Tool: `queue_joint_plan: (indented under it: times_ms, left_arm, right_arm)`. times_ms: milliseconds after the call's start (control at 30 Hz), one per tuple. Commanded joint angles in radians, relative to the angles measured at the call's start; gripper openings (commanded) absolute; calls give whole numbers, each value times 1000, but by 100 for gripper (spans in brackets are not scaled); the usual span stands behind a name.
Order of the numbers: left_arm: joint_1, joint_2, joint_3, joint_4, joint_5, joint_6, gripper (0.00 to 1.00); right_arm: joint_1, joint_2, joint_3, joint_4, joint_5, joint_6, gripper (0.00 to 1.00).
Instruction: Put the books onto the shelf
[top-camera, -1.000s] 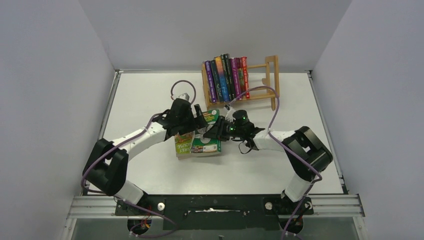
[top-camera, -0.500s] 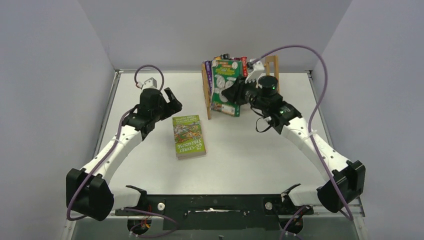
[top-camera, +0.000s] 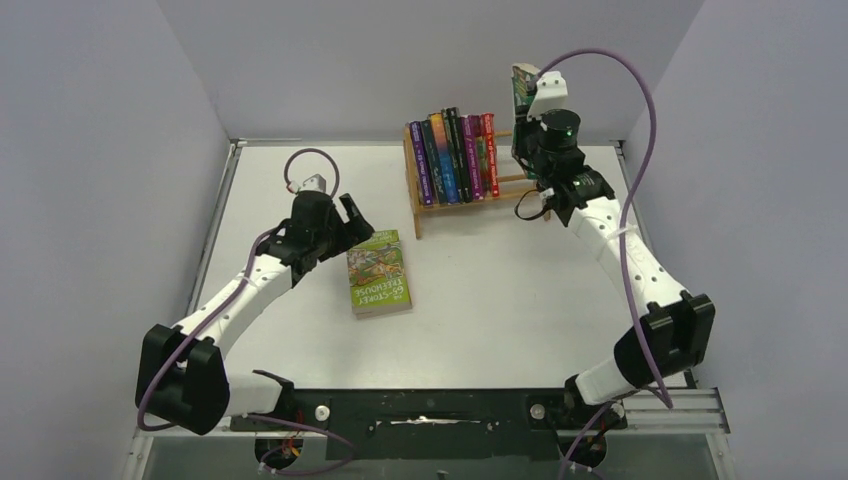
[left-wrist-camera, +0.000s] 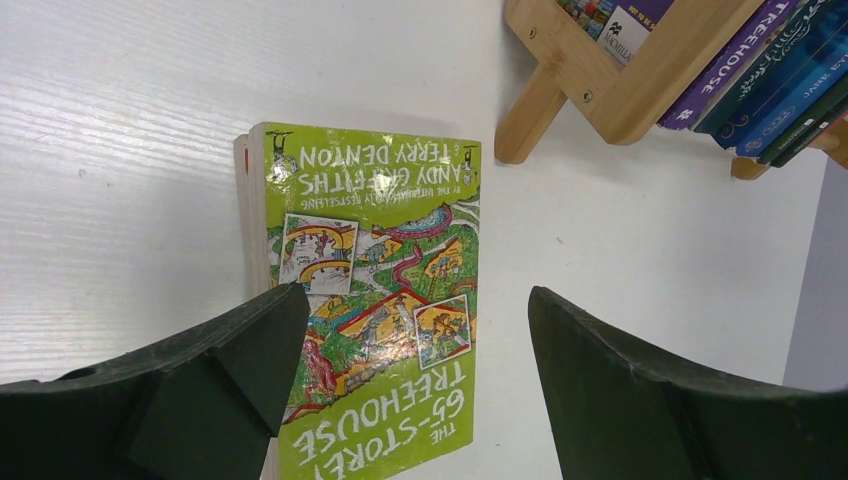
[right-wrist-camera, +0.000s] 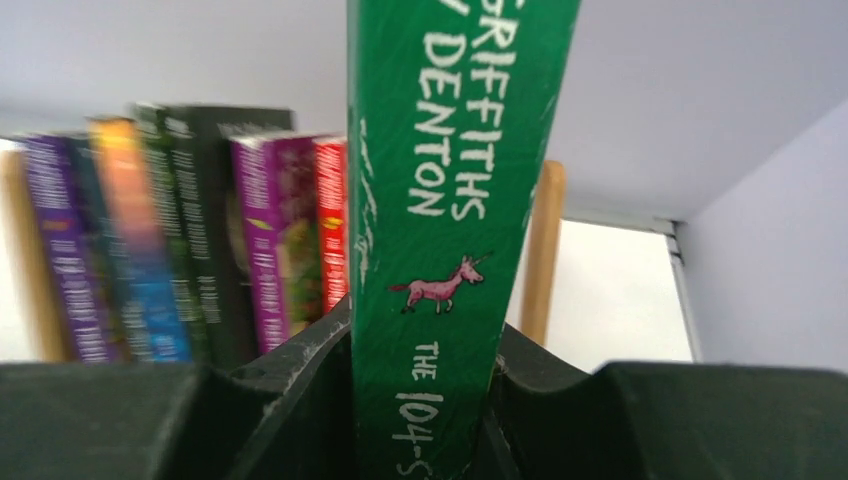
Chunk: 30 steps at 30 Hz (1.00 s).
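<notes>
I should let go of the green book with my right gripper, leaving it upright on the shelf, snug (top-camera: 495, 154) (right-wrist-camera: 348, 232) against the red book.
Several books (top-camera: 452, 158) stand upright in the left part of the light-wood shelf (top-camera: 541, 168); its right part holds none. My right gripper (top-camera: 526, 118) is shut on a green book (top-camera: 521, 86) and holds it upright in the air above the shelf's right end. In the right wrist view the green spine (right-wrist-camera: 450, 200) sits between the jaws of the right gripper (right-wrist-camera: 425, 350), with the shelved books (right-wrist-camera: 200, 240) behind on the left. A lime-green book (top-camera: 379, 272) lies flat on the table. My left gripper (top-camera: 357, 221) hovers open over that book's (left-wrist-camera: 370, 300) upper left part.
The shelf's wooden end frame (left-wrist-camera: 600, 80) and its foot stand just beyond the flat book's far corner. Grey walls close in the white table (top-camera: 500, 300) on three sides. A purple cable (top-camera: 640, 110) loops above the right arm.
The right arm has lifted the green book from in front of the shelved books to above the shelf's right end. The left gripper has shifted slightly toward the flat book.
</notes>
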Motion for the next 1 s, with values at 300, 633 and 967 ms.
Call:
queue_joint_plan:
  times_ms: [300,633,967]
  left_arm:
    - [-2,4,12,59,11,-6,81]
    - [2,-6,13,47,9,-3,81]
    - [11,-16,2,39,7,-1,81]
  right_arm:
    - [-174,193,-8,231,-123,-61,0]
    - [-177,348,45,240,-210,-21,0]
    - [-175,480,147,204,-282,13,0]
